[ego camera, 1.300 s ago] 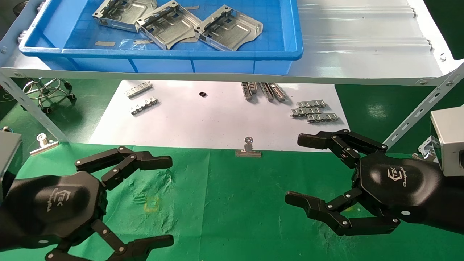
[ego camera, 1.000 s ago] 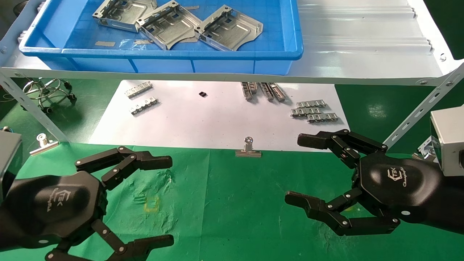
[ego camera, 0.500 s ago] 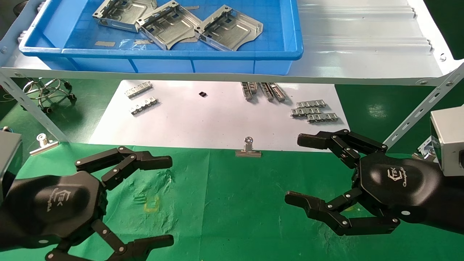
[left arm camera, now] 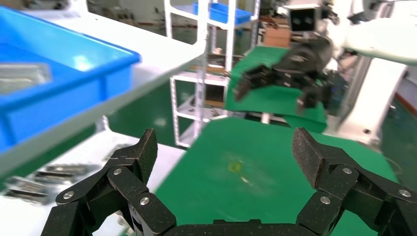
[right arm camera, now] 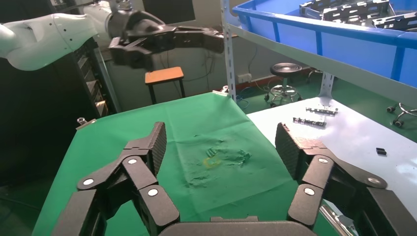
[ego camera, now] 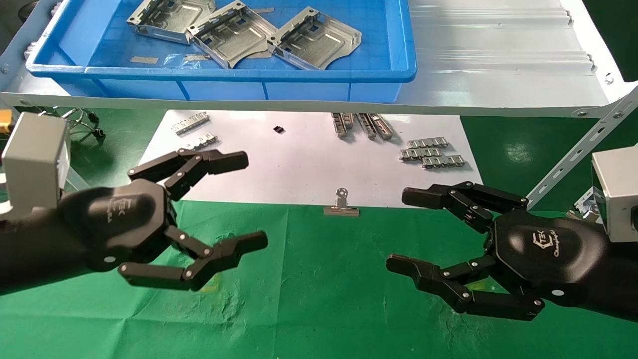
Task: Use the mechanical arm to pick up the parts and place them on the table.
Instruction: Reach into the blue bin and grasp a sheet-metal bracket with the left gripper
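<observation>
The robot's left gripper should close on the narrow folded side (ego camera: 216, 17) of the middle silvery stamped part in the blue bin.
Three silvery stamped parts (ego camera: 232, 35) lie side by side in a blue bin (ego camera: 224, 75) on the raised shelf; they also show in the right wrist view (right arm camera: 354, 10). My left gripper (ego camera: 249, 199) is open and empty, held above the green table (ego camera: 319, 279) at the near edge of the white paper sheet (ego camera: 299, 164). In the left wrist view it (left arm camera: 226, 150) holds nothing. My right gripper (ego camera: 403, 230) is open and empty over the cloth at the right, and empty in its own view (right arm camera: 221, 142).
The pale grey shelf (ego camera: 498, 60) overhangs the back of the paper. Small ridged metal strips (ego camera: 431, 152) lie on the paper at left, middle and right. A silver binder clip (ego camera: 341, 207) sits at the paper's near edge. A slanted shelf strut (ego camera: 573, 154) stands beside the right arm.
My left gripper has risen and moved forward and right, from the near left corner to the paper's edge. My right gripper has stayed in place, its fingers closing slightly.
</observation>
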Tool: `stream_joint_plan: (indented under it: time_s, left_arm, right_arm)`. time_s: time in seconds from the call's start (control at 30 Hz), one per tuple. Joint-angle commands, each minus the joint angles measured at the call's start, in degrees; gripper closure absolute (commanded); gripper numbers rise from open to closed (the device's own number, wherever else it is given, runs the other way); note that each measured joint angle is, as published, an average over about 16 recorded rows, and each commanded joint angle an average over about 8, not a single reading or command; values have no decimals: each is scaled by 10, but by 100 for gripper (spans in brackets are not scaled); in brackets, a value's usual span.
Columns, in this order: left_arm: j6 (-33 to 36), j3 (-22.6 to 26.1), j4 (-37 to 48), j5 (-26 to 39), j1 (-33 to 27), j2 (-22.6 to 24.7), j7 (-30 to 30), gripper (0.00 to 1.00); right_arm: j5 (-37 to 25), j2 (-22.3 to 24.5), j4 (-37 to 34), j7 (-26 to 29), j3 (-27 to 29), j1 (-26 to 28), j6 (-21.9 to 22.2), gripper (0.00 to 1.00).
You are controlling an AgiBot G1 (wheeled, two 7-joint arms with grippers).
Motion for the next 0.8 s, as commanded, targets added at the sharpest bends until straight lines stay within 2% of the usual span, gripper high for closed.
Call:
stream_joint_plan:
  time_s: [0.03, 0.27, 0.53, 0.8]
  left_arm:
    - [-15, -1, -2, 2, -4, 7, -2, 0]
    - [-79, 15, 41, 48, -75, 51, -16, 0]
    - [-147, 48, 143, 125, -179, 110, -22, 0]
    - [-154, 91, 282, 205, -293, 155, -3, 0]
  right_arm:
    - [0, 0, 0, 0, 0, 0, 0, 100]
    - [0, 0, 0, 0, 0, 0, 0, 100]
    - [0, 0, 0, 0, 0, 0, 0, 100]
    - [0, 0, 0, 0, 0, 0, 0, 100]
